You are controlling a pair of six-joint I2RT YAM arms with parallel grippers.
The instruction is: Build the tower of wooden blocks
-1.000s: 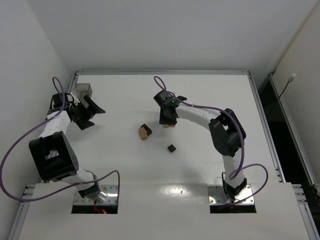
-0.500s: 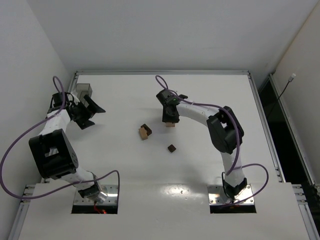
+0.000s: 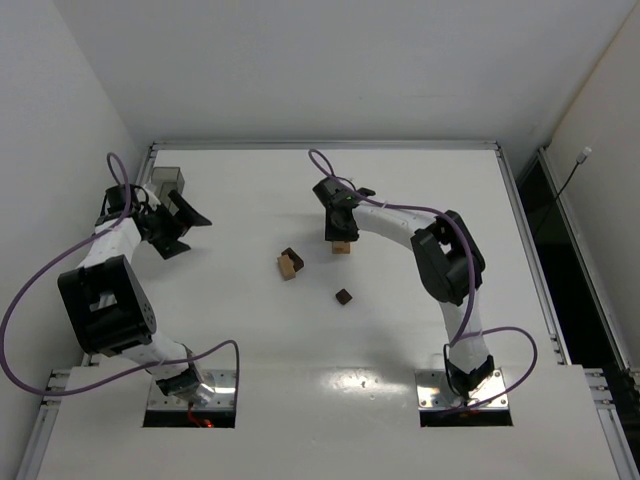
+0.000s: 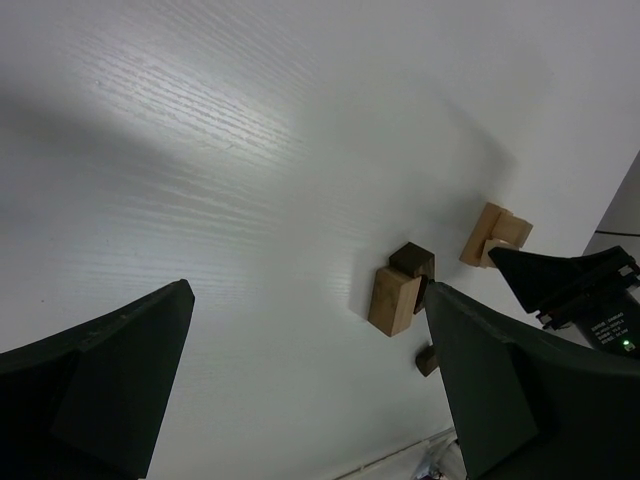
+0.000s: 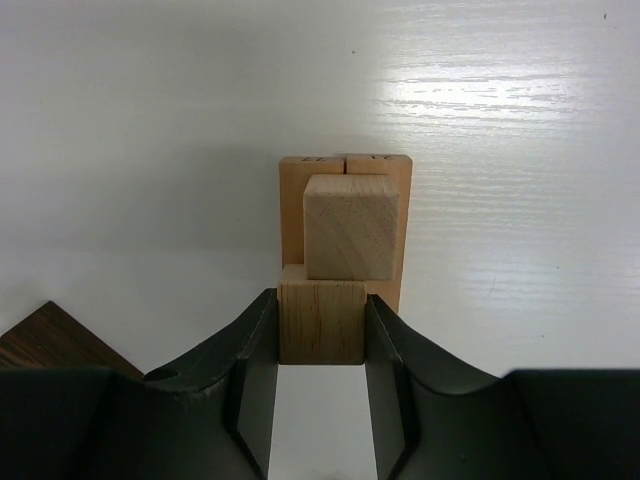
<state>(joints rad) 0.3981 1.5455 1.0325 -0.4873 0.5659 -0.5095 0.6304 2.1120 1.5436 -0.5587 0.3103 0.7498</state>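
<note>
The tan block lying against the dark brown block is next for my left gripper, which should go there and close on the tan block's two ends [image 3: 287, 268] [image 4: 394, 301].
The wood block tower [image 5: 345, 170] stands mid-table as a low stack: two tan bars side by side with a paler cube [image 5: 350, 226] on them. My right gripper [image 5: 320, 340] is shut on a tan block [image 5: 320, 322] that sits against the pale cube and the bars. From above, the right gripper [image 3: 338, 228] covers most of the tower [image 3: 342, 247]. My left gripper [image 3: 185, 222] is open at the far left, apart from all blocks. In its own view the left gripper [image 4: 305, 310] has nothing between its fingers.
A tan block [image 3: 289, 266] with a dark brown block [image 3: 293, 254] against it lies left of the tower. A small dark brown cube [image 3: 344, 296] sits nearer the arms. A translucent grey bin [image 3: 170, 181] stands in the far left corner. A dark wood corner [image 5: 40, 340] shows at lower left.
The right arm has shifted a little, swinging its gripper and the held block slightly to the right over the stack. The left arm has hardly moved.
</note>
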